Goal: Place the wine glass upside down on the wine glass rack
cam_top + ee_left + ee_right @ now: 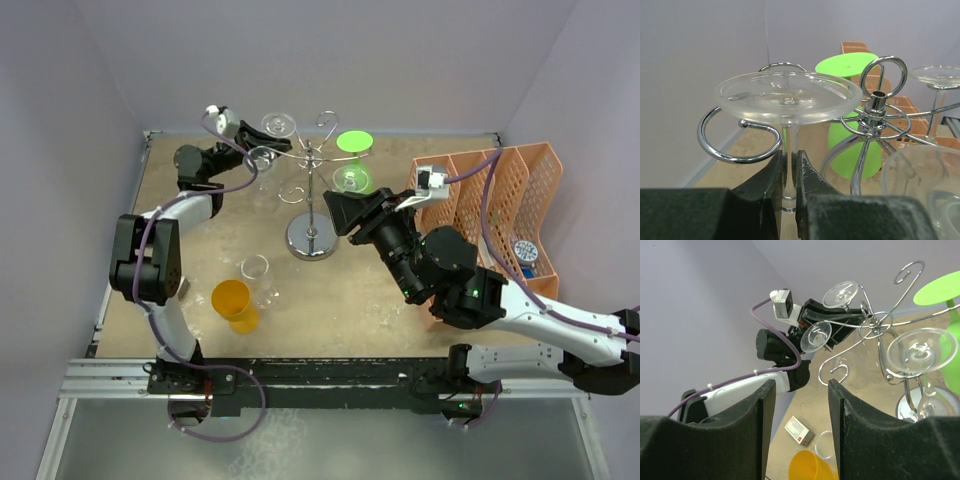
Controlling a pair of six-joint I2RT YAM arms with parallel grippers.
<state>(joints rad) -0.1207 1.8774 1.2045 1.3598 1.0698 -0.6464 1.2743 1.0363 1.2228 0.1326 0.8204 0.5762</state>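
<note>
The robot's left gripper will release the clear wine glass with the glass's foot on the rack's curled scroll arm (270, 131) (741, 135) next to that gripper.
The silver wire wine glass rack (312, 205) stands mid-table on its round chrome base. My left gripper (258, 162) is shut on the stem of a clear wine glass (788, 92) held upside down. The glass's foot sits just above a curled scroll arm (735, 150) at the rack's left, and the stem (789, 170) is pinched between the fingers. Whether the foot rests on the arm I cannot tell. Another clear glass (278, 126) and a green glass (353, 160) hang on the rack. My right gripper (345, 212) is open and empty just right of the rack, and its own view (802, 405) faces the rack.
An orange lattice organiser (500, 190) stands at the right. A yellow cup (234, 303) and a clear cup (258, 275) lie front left. A small box (800, 430) lies near them. A third clear glass (920, 352) hangs on the rack's near side.
</note>
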